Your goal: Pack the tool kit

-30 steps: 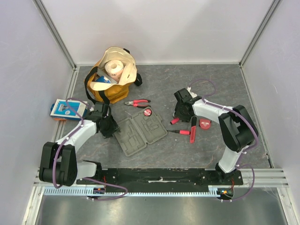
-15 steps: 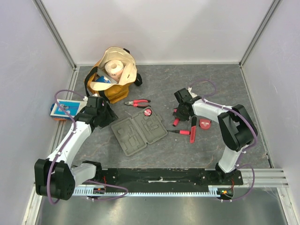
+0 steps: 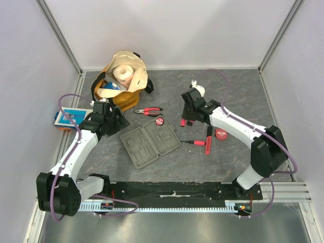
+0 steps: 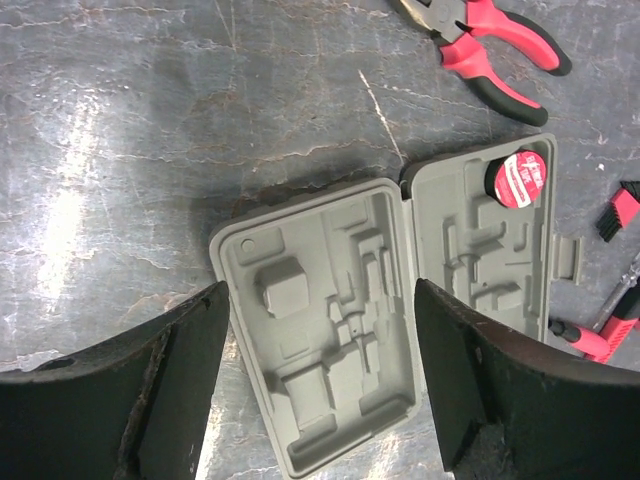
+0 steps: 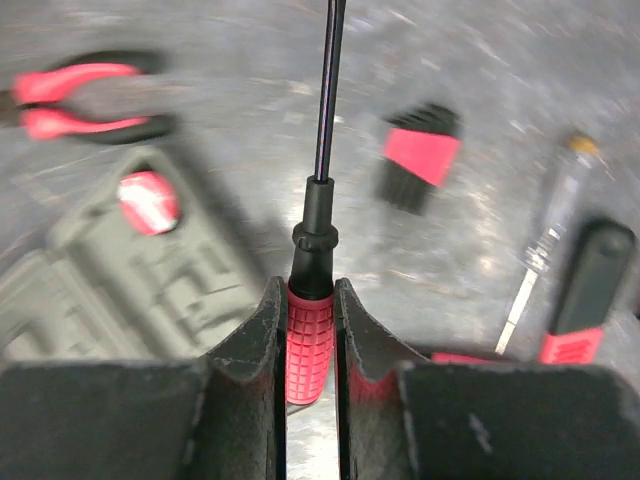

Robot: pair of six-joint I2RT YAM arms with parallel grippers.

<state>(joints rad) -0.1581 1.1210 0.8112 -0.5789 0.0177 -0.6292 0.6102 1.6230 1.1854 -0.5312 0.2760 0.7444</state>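
I need to use my right gripper to lay the red-handled screwdriver down in the long slot (image 3: pixel 147 141) (image 5: pixel 75 318) that is beside the hinge of the grey tool case. The screwdriver is still held above the table.
The grey tool case (image 3: pixel 150 144) lies open on the table, its moulded slots facing up. A roll of black tape with a red label (image 3: pixel 160 121) sits at its far right corner. My left gripper (image 3: pixel 120 123) hangs open and empty just left of the case; in the left wrist view (image 4: pixel 320 385) its fingers straddle the case's left half (image 4: pixel 330 330). My right gripper (image 3: pixel 188 118) is shut on a red-handled screwdriver (image 5: pixel 308 340) and holds it above the table, right of the case. Red-and-black pliers (image 3: pixel 148 111) lie behind the case.
A tan-and-yellow bag (image 3: pixel 121 83) with a paper roll stands at the back left. A blue-and-white packet (image 3: pixel 67 117) lies at the left edge. A small screwdriver (image 3: pixel 195 143), a black-and-red tool (image 3: pixel 208 139) and a red round piece (image 3: pixel 221 133) lie right of the case.
My left gripper has drawn back and up from the case's left edge. My right gripper has risen and moved left and farther back with the screwdriver in it.
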